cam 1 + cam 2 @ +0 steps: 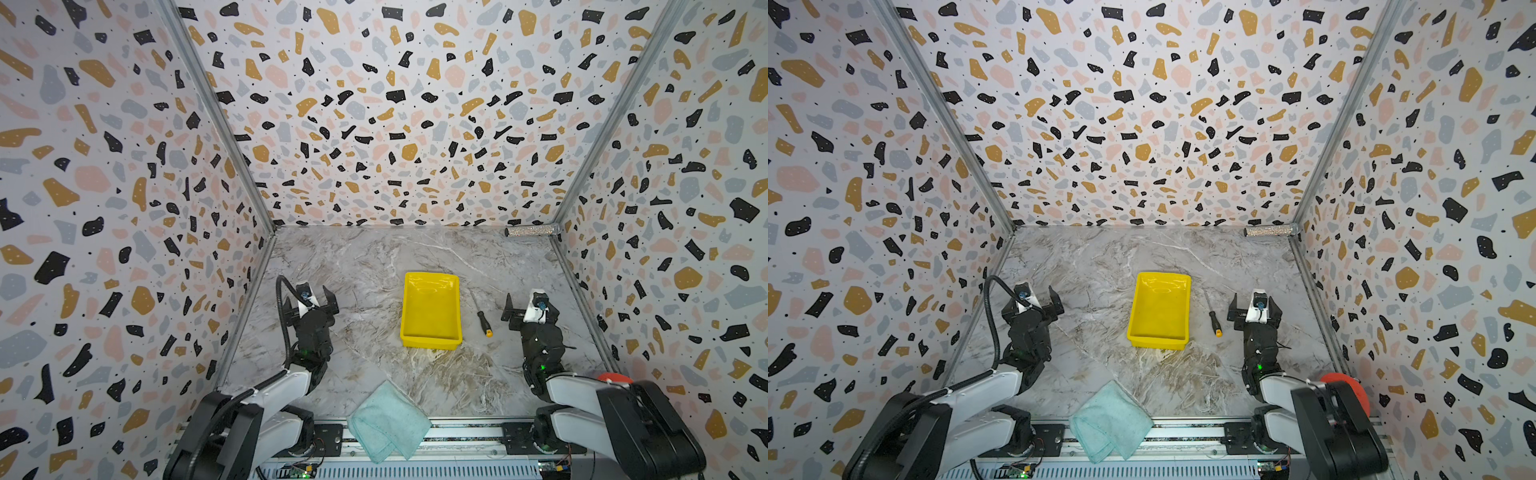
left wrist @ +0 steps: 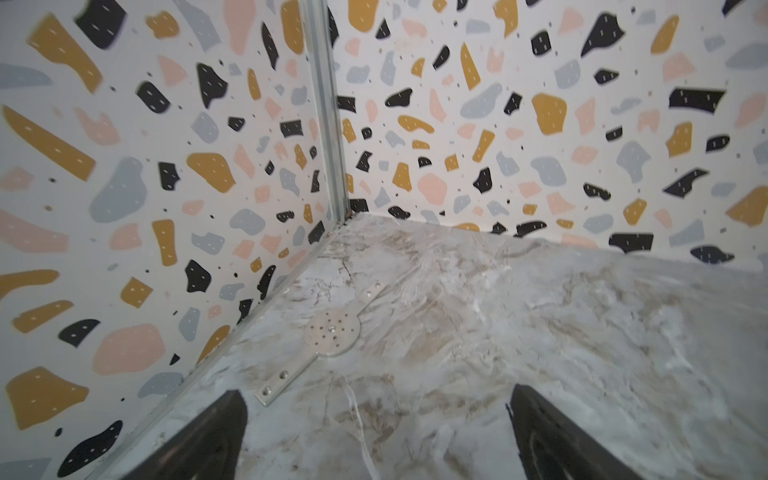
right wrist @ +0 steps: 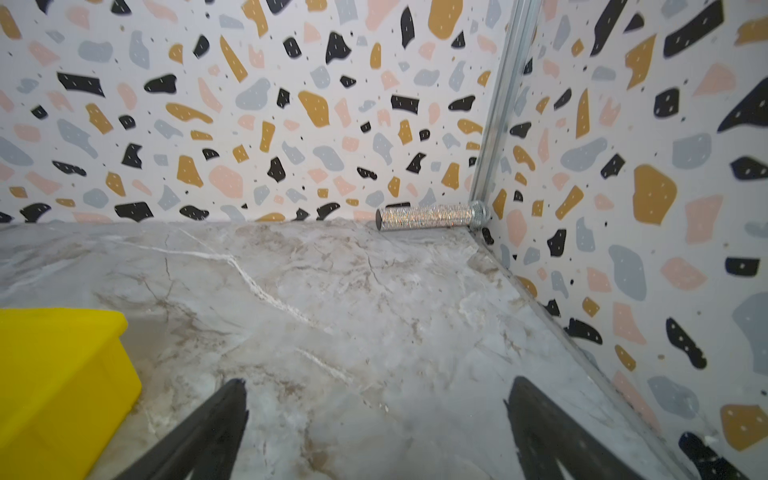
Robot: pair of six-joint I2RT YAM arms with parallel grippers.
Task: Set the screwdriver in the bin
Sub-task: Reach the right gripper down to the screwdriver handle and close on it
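Observation:
I will close my right gripper on the screwdriver, at the far end of its black handle (image 1: 481, 314), where the thin metal rod starts.
In both top views the yellow bin (image 1: 431, 316) (image 1: 1160, 311) sits empty mid-table. The screwdriver (image 1: 482, 316) (image 1: 1213, 319) lies flat on the marble just right of it, thin shaft pointing toward the back wall and orange cap nearest me. My right gripper (image 1: 532, 303) (image 1: 1255, 304) (image 3: 379, 381) hovers open a short way right of the screwdriver, holding nothing. Its wrist view shows only a corner of the bin (image 3: 54, 365); the screwdriver is out of that view. My left gripper (image 1: 308, 297) (image 1: 1034, 300) (image 2: 376, 392) stands open and empty, left of the bin.
A glittery silver cylinder (image 1: 532, 230) (image 1: 1271, 230) (image 3: 430, 216) lies against the back wall in the right corner. A folded teal cloth (image 1: 388, 419) (image 1: 1111, 419) overhangs the front edge. A flat metal plate (image 2: 328, 336) lies near the left wall. Patterned walls enclose three sides.

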